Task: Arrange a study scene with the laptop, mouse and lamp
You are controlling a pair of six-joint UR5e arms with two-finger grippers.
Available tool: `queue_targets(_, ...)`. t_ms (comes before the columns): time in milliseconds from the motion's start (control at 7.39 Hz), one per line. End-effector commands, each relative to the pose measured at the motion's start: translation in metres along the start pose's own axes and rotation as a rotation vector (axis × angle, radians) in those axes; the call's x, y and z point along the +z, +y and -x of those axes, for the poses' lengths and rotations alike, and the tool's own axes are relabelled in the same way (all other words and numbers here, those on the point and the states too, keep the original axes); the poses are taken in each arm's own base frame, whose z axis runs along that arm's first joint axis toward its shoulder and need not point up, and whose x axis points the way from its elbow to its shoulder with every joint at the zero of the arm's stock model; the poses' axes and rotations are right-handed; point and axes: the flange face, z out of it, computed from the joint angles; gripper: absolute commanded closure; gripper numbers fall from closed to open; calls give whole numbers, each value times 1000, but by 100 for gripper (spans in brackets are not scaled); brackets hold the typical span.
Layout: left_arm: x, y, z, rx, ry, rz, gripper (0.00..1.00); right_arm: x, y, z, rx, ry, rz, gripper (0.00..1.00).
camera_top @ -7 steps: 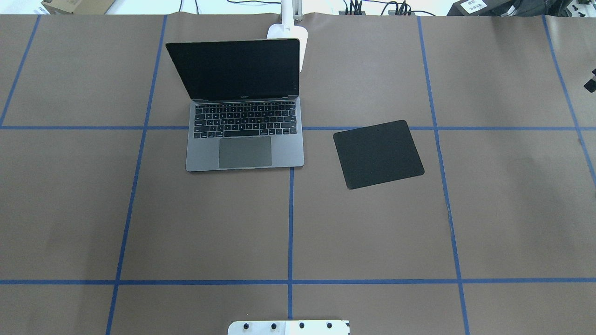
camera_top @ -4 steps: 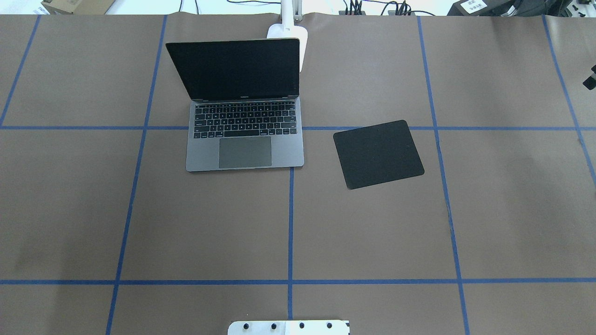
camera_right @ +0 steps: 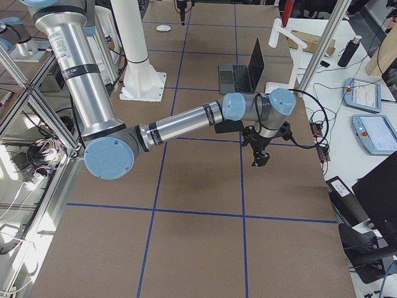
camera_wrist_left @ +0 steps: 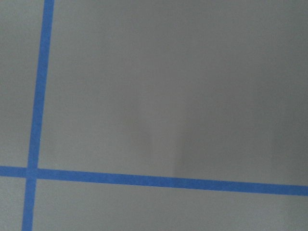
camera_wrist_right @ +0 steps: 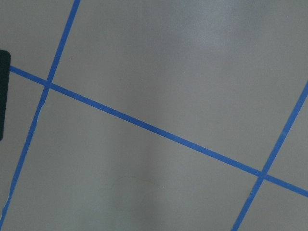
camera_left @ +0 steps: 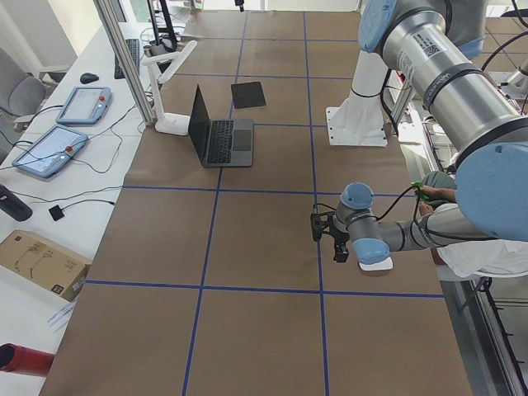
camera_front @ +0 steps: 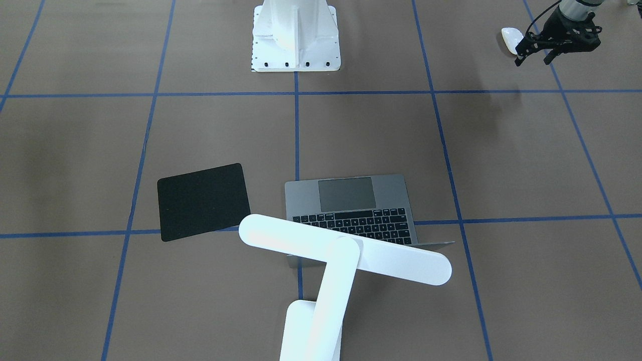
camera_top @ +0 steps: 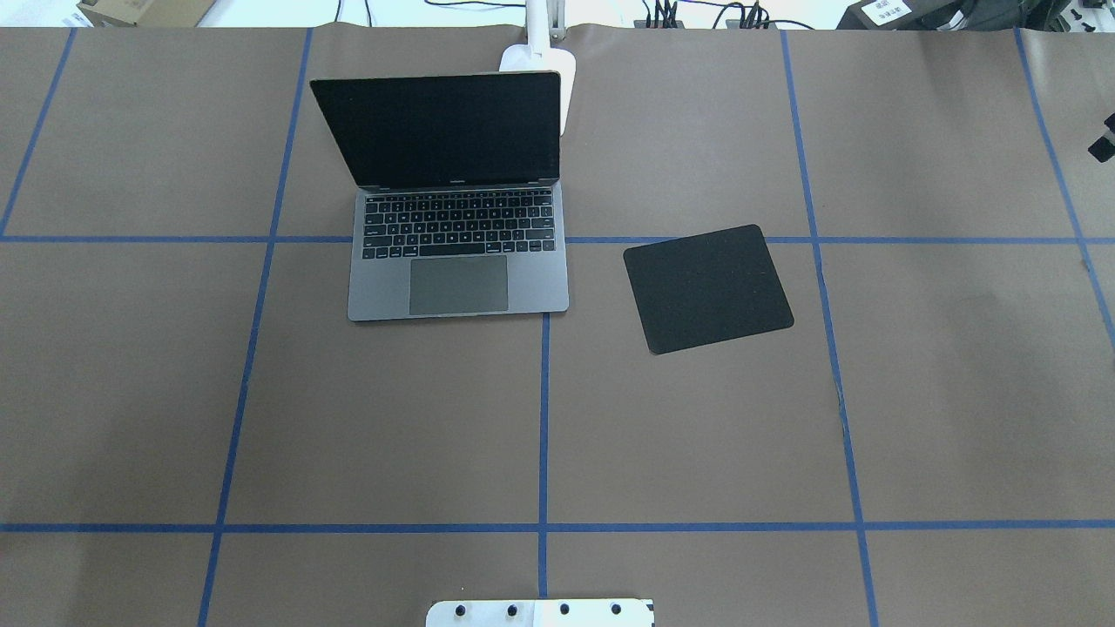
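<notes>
My left gripper moves to the white mouse next and closes across the mouse's middle [camera_front: 513, 40], with one finger on each long side.
The laptop [camera_top: 457, 283] stands open with a dark screen at the table's far middle-left, also visible as laptop [camera_front: 351, 205]. Behind it rises the white lamp [camera_front: 346, 255], its base [camera_top: 540, 61] at the far edge. The white mouse [camera_front: 510, 39] lies on the table near the robot's side, far to its left. My left gripper [camera_front: 532, 59] hovers right beside the mouse, open, with nothing between its fingers. Only a black sliver of my right gripper [camera_top: 1104, 146] shows at the overhead's right edge; I cannot tell its state. Both wrist views show taped table, the right one also a dark object at its left edge.
A black square mat [camera_top: 707, 289] lies right of the laptop. The white bolted pedestal [camera_front: 296, 35] stands at the robot's base. A person's hand [camera_left: 436, 196] shows beside the left arm. Tablets and cables [camera_left: 58, 124] lie past the far edge.
The black sliver of the right gripper at the overhead's right edge has drifted slightly toward the far side. Laptop, lamp and mat have not moved.
</notes>
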Motion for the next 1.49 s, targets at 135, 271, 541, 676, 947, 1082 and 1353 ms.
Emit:
queue_targets(135,11,19,-1,-26,-32,17,0,-4,-1,5,32,1,-8,1)
queue_targets(271,21,29,-5,-28,-41,16,0,-3,-1,7,27,1,-8,1)
queue_targets(541,40,52,-14,-8,-49,17,0,3,-3,10,25,-2,2,1)
queue_targets(676,40,56,-12,-2,-55,29,0,3,-3,12,21,-2,1,1)
queue_targets(947,32,64,-6,-35,-48,76,1,3,-4,13,21,-5,1,1)
queue_targets(1082,27,66,-1,-50,-49,95,0,3,-5,14,20,-6,0,1)
queue_targets(1353,34,76,3,-117,-75,124,0,7,-7,19,16,-11,7,1)
